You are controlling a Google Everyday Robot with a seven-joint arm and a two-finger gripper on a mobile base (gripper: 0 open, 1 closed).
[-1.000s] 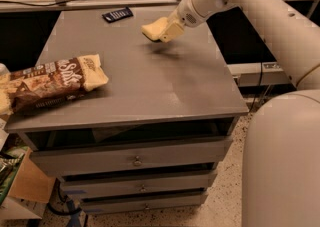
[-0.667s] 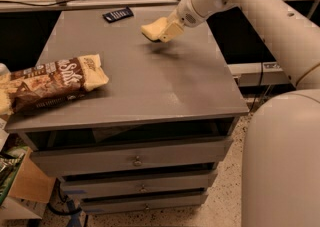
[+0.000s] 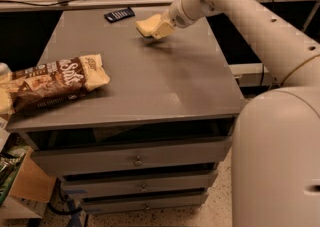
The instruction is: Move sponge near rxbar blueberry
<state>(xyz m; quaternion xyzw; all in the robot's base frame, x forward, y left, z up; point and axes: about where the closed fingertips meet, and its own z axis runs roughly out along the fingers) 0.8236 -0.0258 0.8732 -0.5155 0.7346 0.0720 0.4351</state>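
The robot's gripper should release the sponge, still held just above the top's far middle, on the grey cabinet top (image 3: 142, 19), next to the end of the rxbar blueberry that faces the robot's arm.
The pale yellow sponge in my gripper (image 3: 159, 26) is just above the far middle of the grey cabinet top (image 3: 165, 81), with its shadow on the surface below. The gripper is shut, and the arm reaches in from the right. The rxbar blueberry (image 3: 120, 14), a flat dark navy wrapper, lies at the far edge of the top, a short way to the left of the gripper and beyond it. The two are apart.
A big brown-and-cream snack bag (image 3: 55, 82) lies at the left edge of the top, overhanging it. The cabinet has drawers (image 3: 137, 158) below. A cardboard box (image 3: 27, 181) sits on the floor at lower left. My white arm (image 3: 280, 161) fills the lower right.
My gripper has moved a little to the left and farther back, closer to the rxbar blueberry. The bar and the snack bag have not moved.
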